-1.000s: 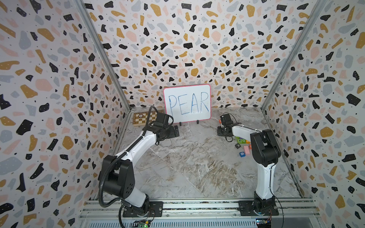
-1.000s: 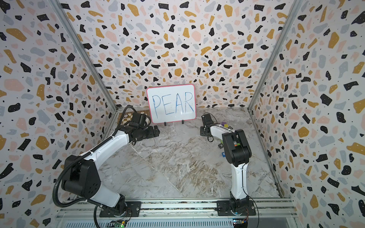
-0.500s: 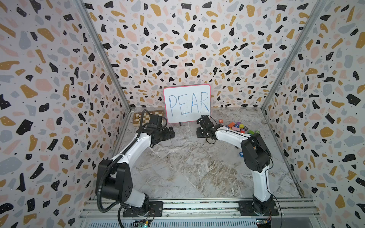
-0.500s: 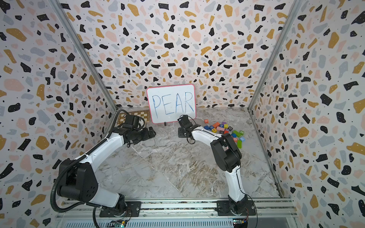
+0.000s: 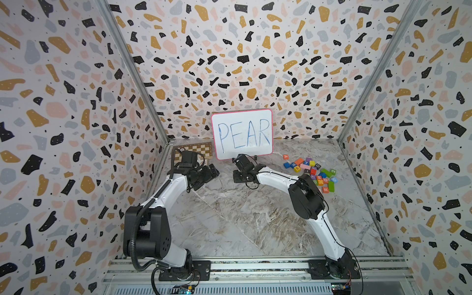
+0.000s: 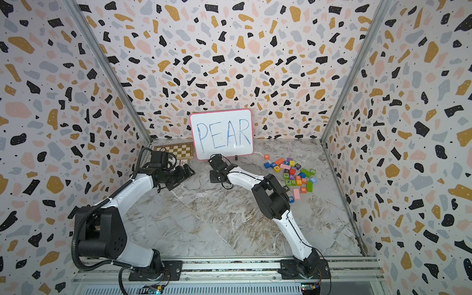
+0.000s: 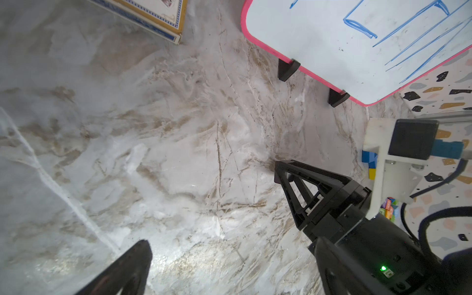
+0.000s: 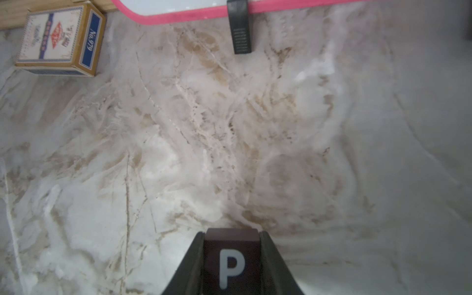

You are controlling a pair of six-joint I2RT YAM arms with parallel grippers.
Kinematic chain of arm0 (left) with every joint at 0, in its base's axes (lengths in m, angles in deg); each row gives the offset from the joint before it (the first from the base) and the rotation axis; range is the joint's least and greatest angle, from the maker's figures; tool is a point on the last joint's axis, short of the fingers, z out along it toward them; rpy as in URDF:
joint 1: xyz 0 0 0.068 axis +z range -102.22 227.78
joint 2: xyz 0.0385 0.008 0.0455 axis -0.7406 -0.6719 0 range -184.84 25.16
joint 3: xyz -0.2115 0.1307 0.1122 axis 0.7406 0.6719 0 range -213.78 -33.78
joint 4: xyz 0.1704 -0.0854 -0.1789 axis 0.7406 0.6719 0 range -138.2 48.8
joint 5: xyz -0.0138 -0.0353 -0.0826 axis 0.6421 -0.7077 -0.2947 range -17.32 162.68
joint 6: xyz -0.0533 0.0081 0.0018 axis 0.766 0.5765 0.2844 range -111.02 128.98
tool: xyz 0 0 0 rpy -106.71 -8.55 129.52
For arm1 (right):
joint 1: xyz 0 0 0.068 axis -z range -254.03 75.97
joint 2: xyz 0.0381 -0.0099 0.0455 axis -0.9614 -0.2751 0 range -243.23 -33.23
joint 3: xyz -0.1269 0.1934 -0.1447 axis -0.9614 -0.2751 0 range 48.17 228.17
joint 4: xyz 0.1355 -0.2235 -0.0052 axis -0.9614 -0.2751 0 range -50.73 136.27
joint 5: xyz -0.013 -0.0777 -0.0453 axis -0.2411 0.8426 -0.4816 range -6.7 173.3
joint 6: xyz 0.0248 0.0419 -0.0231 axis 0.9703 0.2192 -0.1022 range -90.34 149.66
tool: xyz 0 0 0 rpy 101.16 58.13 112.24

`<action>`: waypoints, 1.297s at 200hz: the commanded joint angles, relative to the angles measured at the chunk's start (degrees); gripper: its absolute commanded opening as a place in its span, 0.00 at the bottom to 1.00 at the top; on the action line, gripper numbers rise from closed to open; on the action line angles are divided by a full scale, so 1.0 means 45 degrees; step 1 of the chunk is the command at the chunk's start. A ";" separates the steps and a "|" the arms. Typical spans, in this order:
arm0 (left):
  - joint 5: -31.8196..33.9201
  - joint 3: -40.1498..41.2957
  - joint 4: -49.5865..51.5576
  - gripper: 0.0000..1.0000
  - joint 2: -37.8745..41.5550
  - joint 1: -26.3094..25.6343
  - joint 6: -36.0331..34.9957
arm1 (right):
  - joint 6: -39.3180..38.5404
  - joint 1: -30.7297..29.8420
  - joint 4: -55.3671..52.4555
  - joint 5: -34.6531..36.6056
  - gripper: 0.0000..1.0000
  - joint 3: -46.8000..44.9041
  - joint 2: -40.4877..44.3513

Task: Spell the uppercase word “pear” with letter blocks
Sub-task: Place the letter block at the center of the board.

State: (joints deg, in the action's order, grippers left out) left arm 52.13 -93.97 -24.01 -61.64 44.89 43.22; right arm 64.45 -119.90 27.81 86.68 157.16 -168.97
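Note:
Next, I let go of the black block, now low over the marble floor, with my right gripper on the marble floor before the whiteboard's foot [image 5: 230,180] [image 8: 210,219] nearest the card box.
In the right wrist view my right gripper [image 8: 231,233] is shut on the black block with a white P [image 8: 231,260], low over the marble floor in front of the whiteboard. In both top views that gripper [image 5: 238,176] [image 6: 214,177] points down just below the board. My left gripper [image 5: 213,171] [image 7: 229,255] is open and empty, a short way left of it. The orange A block [image 5: 286,156], the yellow E block [image 5: 297,168] and the orange-red R block [image 5: 325,189] lie in the block pile [image 6: 297,176] at the back right.
The pink-framed whiteboard [image 5: 242,134] reading PEAR stands at the back on black feet [image 8: 240,30]. A chessboard [image 5: 196,149] lies at the back left, with a card box [image 8: 61,40] beside it. Patterned walls close in three sides.
My right arm has swung left from the block pile to the spot before the whiteboard, carrying the P block. The left arm has shifted slightly left.

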 commanded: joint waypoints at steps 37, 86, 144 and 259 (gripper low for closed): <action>-0.1447 0.0470 -0.1115 0.99 -0.0108 0.0214 0.0700 | 0.0683 -0.0099 -0.0558 0.0143 0.30 0.1305 -0.0510; -0.1405 0.0698 -0.1036 0.99 0.0024 0.0233 0.0558 | 0.0941 -0.0159 -0.0966 0.0515 0.31 0.2245 -0.1194; -0.1452 0.0913 -0.1050 0.99 -0.0015 0.0233 0.0474 | 0.1000 -0.0369 -0.1089 0.0696 0.33 0.2918 -0.1679; -0.1593 0.1107 -0.1280 0.99 0.0181 0.0233 0.0573 | 0.0923 -0.0335 -0.1437 0.0270 0.49 0.2961 -0.1590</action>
State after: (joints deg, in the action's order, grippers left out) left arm 45.94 -90.08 -28.30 -62.71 45.54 45.82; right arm 69.08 -121.30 23.88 88.43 169.31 -176.95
